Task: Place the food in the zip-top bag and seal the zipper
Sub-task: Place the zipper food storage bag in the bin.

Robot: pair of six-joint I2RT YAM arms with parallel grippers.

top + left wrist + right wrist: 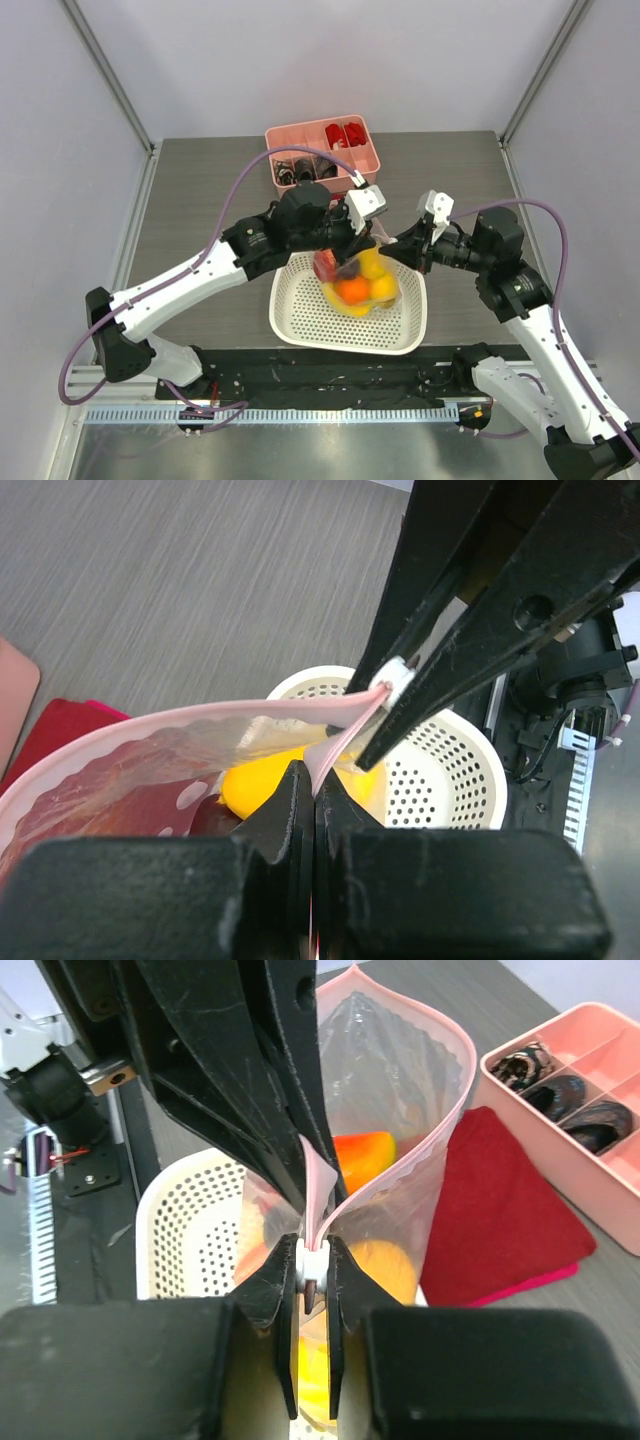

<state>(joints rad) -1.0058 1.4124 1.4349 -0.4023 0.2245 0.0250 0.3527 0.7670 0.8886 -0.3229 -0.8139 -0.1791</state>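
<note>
The pink zipper is pinched by my left gripper in the way of the white slider, so I need to open that gripper and take the white slider (397, 678) to pull the zipper closed.
The clear zip-top bag (360, 285) hangs over the white basket, held up between both grippers, with the food inside: an orange (352, 290), yellow lemons (374, 266) and a red-yellow mango (326, 266). My left gripper (313, 780) is shut on the bag's pink zipper strip (200, 715). My right gripper (313, 1260) is shut on the small white slider (313, 1263) of the zipper, right next to the left fingers (230, 1080). Beyond the pinch, the bag mouth (440, 1130) gapes open. The mango (365, 1150) and an orange (385, 1265) show through the plastic.
The white perforated basket (300, 335) sits under the bag near the front edge. A pink compartment tray (300, 145) with small red and dark items stands at the back. A red cloth (500, 1200) lies between the tray and the basket.
</note>
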